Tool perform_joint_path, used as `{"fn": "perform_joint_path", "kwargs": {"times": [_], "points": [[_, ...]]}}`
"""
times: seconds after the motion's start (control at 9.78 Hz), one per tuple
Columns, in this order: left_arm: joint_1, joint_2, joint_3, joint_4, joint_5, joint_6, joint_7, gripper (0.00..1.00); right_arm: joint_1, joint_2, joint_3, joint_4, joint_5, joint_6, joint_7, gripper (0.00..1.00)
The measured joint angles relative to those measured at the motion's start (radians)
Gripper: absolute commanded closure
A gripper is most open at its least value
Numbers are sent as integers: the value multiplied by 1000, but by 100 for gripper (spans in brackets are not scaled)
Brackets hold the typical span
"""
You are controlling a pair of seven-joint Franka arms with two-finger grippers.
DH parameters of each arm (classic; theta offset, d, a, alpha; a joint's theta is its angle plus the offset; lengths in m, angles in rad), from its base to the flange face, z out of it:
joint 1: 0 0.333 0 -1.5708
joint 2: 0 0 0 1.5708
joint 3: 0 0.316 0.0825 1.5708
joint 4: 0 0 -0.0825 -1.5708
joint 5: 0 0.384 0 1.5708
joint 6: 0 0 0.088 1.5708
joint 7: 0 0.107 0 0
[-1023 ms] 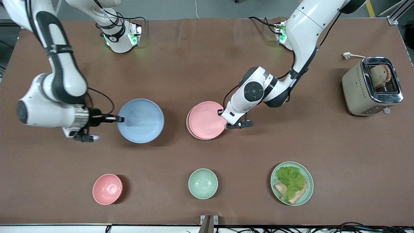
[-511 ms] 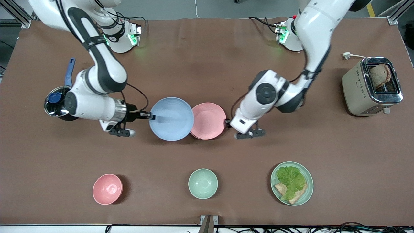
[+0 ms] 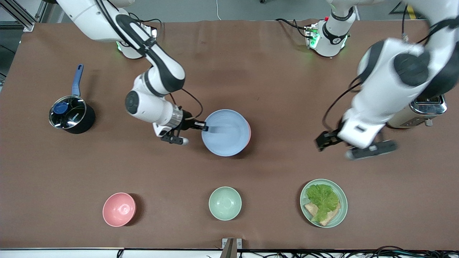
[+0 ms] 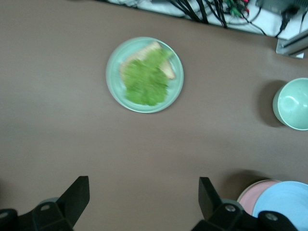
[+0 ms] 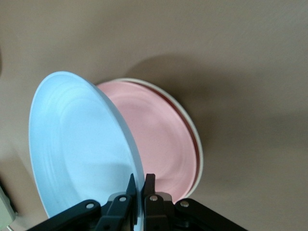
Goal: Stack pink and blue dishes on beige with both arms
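Note:
My right gripper should release the light blue plate on the pink plate (image 3: 227, 133) (image 5: 147, 139), which is lying on the beige plate.
My right gripper (image 3: 205, 127) is shut on the rim of the light blue plate (image 3: 225, 132) and holds it tilted over the pink plate (image 3: 248, 129). From the front only a sliver of pink shows past the blue. In the right wrist view the blue plate (image 5: 82, 149) leans above the pink plate (image 5: 159, 139), which lies on the beige plate (image 5: 199, 156); just the beige rim shows. The right gripper (image 5: 143, 185) pinches the blue rim. My left gripper (image 3: 327, 139) hangs open over bare table between the stack and the toaster, with nothing between its fingers (image 4: 77, 195).
A black saucepan (image 3: 70, 114) sits toward the right arm's end. The toaster (image 3: 428, 107) is partly hidden by the left arm. Nearer the front camera stand a pink bowl (image 3: 119, 209), a mint bowl (image 3: 225, 203) and a mint-green plate (image 3: 344, 205) with lettuce and bread.
The right arm carried the blue plate sideways until it came over the pink one. The left gripper let go of the pink plate, then drew away toward the toaster, rising.

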Motion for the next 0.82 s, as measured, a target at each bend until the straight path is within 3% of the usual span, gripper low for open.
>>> {"fn": "perform_joint_path", "kwargs": {"times": [0.31, 0.61, 0.82], "points": [[78, -121, 24, 20, -38, -160, 245, 0, 17, 37, 0, -16, 0, 86, 1, 98], [-38, -228, 244, -1, -86, -316, 395, 0, 23, 60, -1, -28, 0, 106, -1, 98], [-77, -270, 299, -19, -88, -348, 401, 0, 23, 60, -3, -40, 0, 109, -8, 95]]}}
